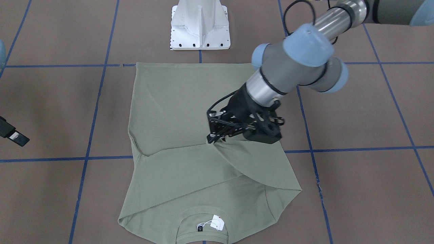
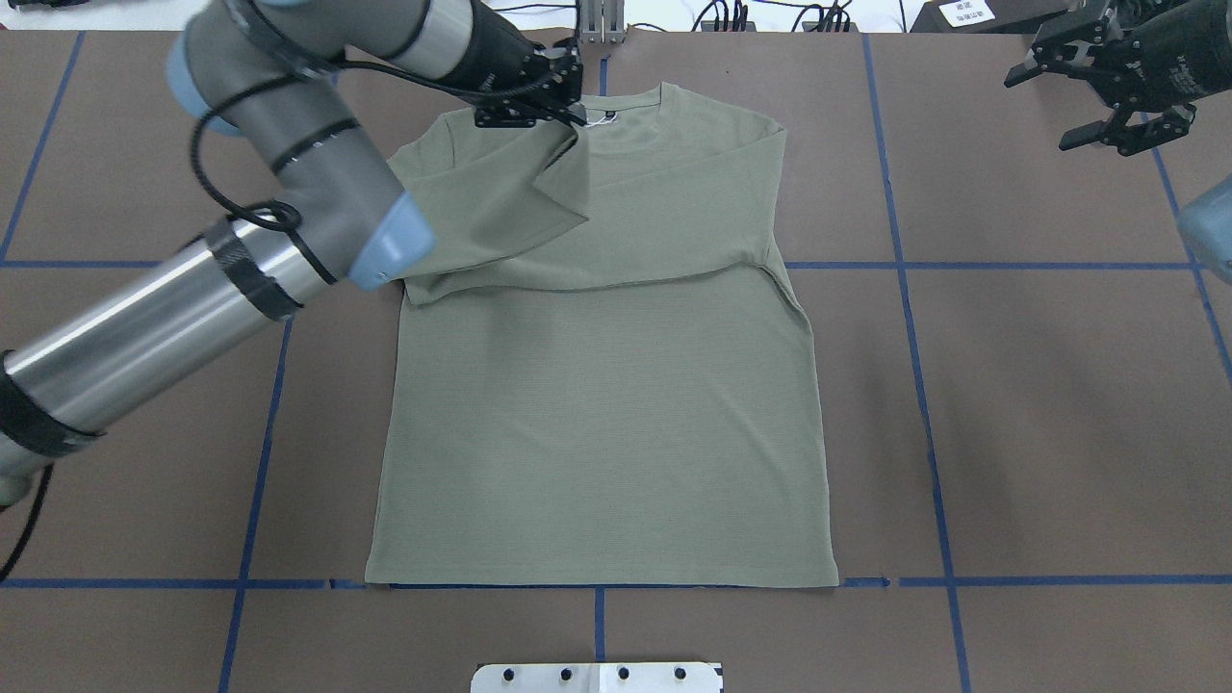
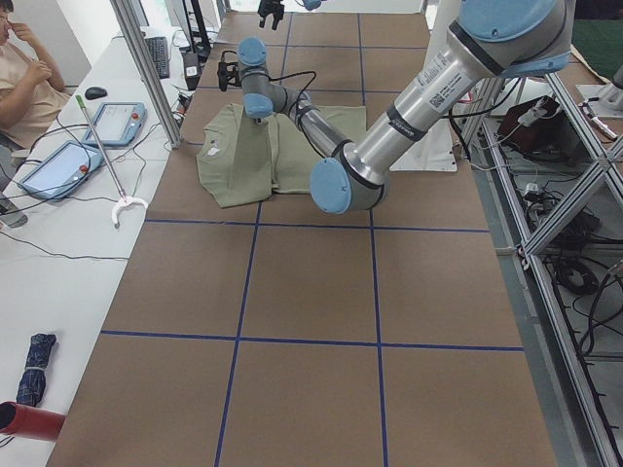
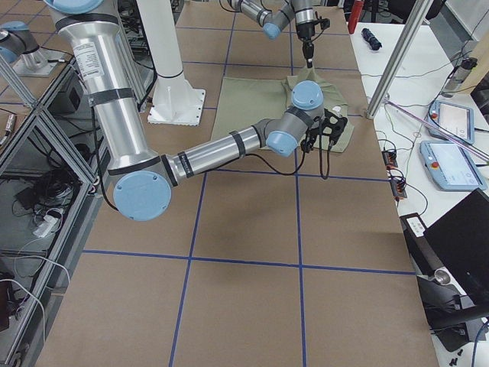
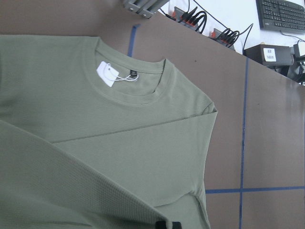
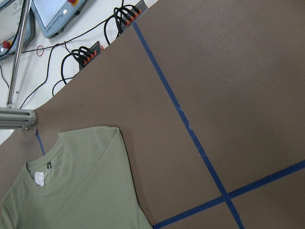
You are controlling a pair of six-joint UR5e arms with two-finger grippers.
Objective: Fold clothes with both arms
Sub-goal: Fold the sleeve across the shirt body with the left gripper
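Note:
The sleeve's end, now raised over the upper chest, will be let go by my left gripper by the curved underarm fold at the shirt's opposite edge [image 1: 132, 146] [image 5: 204, 205].
The sage-green shirt [image 2: 597, 414] lies flat, collar at the far edge, with a white hang tag [image 1: 217, 222] at the neck. One sleeve is folded across the chest. My left gripper [image 1: 211, 139] is shut on the other sleeve's end, holding it raised over the upper chest near the collar [image 2: 626, 120], so the sleeve [image 2: 500, 192] drapes from its fingers. My right gripper [image 2: 1039, 114] hangs open and empty above the bare table, well off the shirt's side at the far right. The left wrist view looks down on the collar and tag [image 5: 106, 74].
The white pedestal base [image 1: 200, 27] stands at the near edge behind the shirt's hem. Blue tape lines [image 2: 914, 385] grid the brown table. Power strips and cables [image 6: 90, 52] run along the far edge. A person [image 3: 19, 78] sits at a side desk with tablets [image 3: 117, 122].

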